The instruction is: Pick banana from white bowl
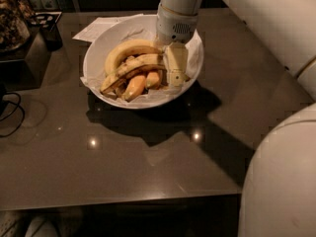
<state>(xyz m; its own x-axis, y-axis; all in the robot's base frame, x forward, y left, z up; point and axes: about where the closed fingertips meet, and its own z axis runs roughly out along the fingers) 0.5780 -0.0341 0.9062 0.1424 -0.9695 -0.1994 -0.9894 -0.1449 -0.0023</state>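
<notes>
My open fingers are at the long banana's thin tip; I should close them around the banana [155, 60] here before lifting.
The white bowl [98, 48], lined with crumpled white paper, stands on the dark table at the back middle. The banana [129, 69], long, slim and brown-streaked, lies across the bowl from lower left to right. A thicker yellow banana [126, 50] curves behind it. Short orange-yellow bananas [136, 85] lie in front of it. My gripper [175, 69] reaches down into the right side of the bowl, at the long banana's right end. The arm hides the far right part of the bowl.
A sheet of paper [98, 28] lies behind the bowl. Dark containers [47, 28] stand at the back left and a cable [12, 107] lies at the left edge. The table's front edge [123, 197] is near. My own body [281, 181] fills the right foreground.
</notes>
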